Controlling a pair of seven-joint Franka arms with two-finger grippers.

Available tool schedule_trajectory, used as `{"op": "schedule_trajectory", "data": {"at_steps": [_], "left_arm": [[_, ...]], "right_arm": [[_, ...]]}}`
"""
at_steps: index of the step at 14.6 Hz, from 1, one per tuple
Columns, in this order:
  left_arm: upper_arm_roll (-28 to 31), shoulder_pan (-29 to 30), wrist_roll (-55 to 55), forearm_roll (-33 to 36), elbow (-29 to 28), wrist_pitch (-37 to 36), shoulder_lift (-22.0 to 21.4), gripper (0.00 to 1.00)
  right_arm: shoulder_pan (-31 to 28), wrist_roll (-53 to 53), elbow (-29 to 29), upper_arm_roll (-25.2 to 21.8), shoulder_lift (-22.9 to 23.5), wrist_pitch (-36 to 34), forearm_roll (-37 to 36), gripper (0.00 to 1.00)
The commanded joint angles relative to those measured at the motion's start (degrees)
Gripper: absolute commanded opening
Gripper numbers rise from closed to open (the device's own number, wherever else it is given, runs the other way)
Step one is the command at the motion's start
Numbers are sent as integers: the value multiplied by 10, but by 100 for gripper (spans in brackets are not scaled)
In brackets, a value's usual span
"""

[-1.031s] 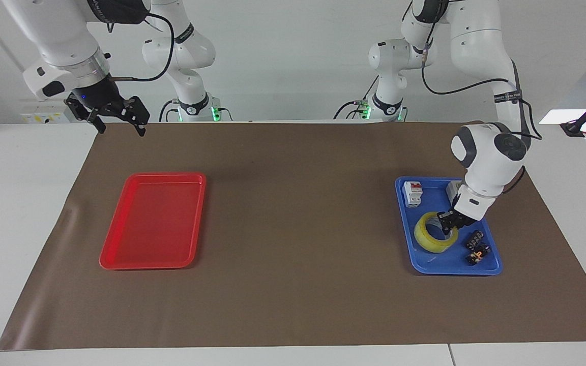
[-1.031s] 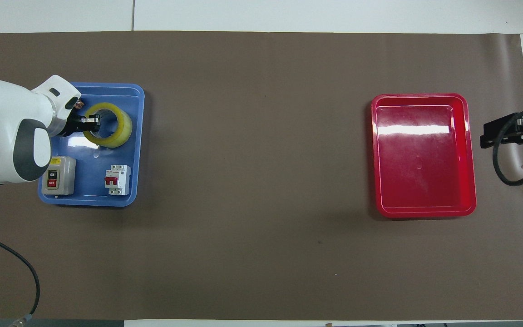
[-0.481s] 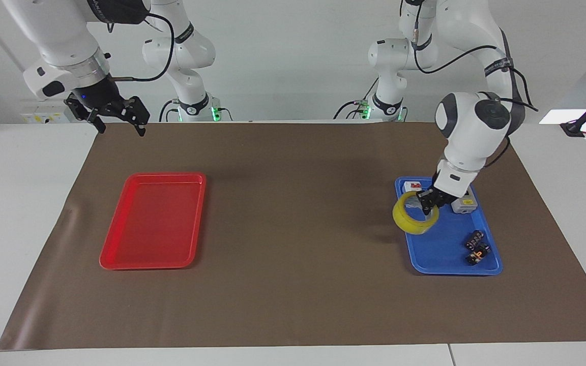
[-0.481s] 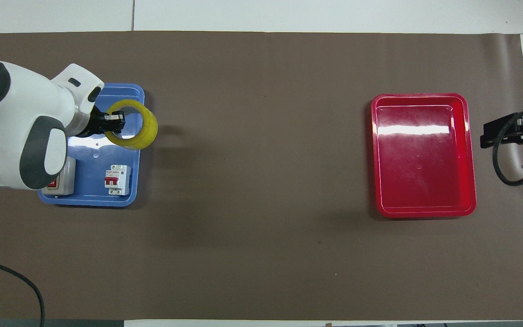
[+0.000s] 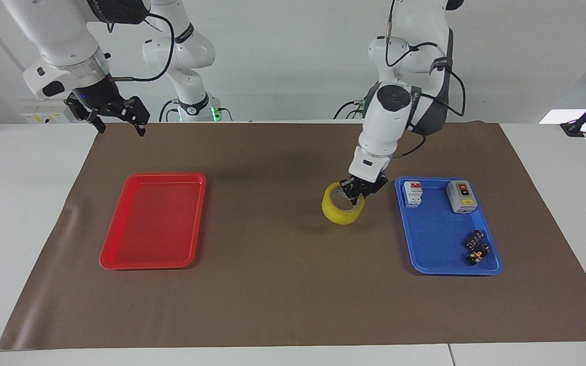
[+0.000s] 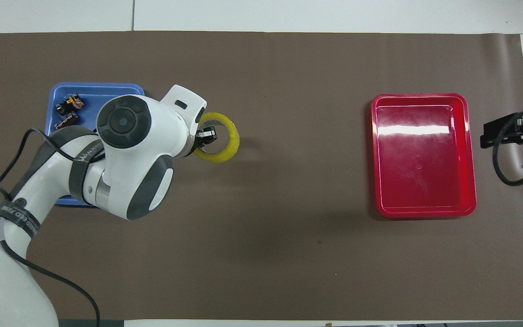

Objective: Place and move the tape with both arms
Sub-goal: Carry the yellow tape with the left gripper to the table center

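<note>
Next, the left gripper releases the yellow tape on the brown mat (image 6: 251, 158) between the blue tray and the red tray.
The yellow tape (image 5: 340, 212) hangs from my left gripper (image 5: 356, 192), which is shut on the roll's rim with one finger inside the hole. It is held low over the brown mat (image 5: 283, 284), between the blue tray (image 5: 438, 265) and the mat's middle. In the overhead view the tape (image 6: 226, 149) shows past the left arm's wrist, with the left gripper (image 6: 205, 136) at its rim. My right gripper (image 5: 118, 118) is open and empty, raised over the mat's corner at the right arm's end; it waits there and also shows in the overhead view (image 6: 510, 132).
The blue tray (image 6: 90, 87) holds a red-and-white breaker (image 5: 412, 193), a grey switch box (image 5: 462, 196) and small black parts (image 5: 477, 247). An empty red tray (image 5: 154, 226) lies toward the right arm's end (image 6: 425, 156). The two white arms' own lower links and bases (image 5: 191, 66) stand at the robots' edge.
My left gripper lifted the tape out of the blue tray and carried it toward the mat's middle. The right arm has not moved.
</note>
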Motion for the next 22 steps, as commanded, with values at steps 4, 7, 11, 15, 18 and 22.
{"op": "schedule_trajectory", "data": {"at_steps": [4, 7, 11, 15, 18, 22], "left_arm": [[9, -71, -110, 73, 4, 71, 59, 0], [9, -89, -123, 92, 10, 66, 85, 0], [9, -89, -122, 93, 5, 56, 88, 0], [8, -89, -121, 93, -2, 52, 91, 100], [8, -88, -119, 93, -2, 49, 83, 100], [8, -66, -112, 93, -6, 8, 43, 100]], "right_arm": [[-3, -3, -2, -1, -4, 4, 2, 100], [-3, -3, -2, -1, -4, 5, 2, 100], [-3, -3, -2, -1, -4, 5, 2, 100], [-3, -3, -3, -1, -4, 5, 2, 100], [-3, -3, -3, -1, -4, 4, 2, 100], [-5, -5, -1, -1, -4, 2, 9, 100]]}}
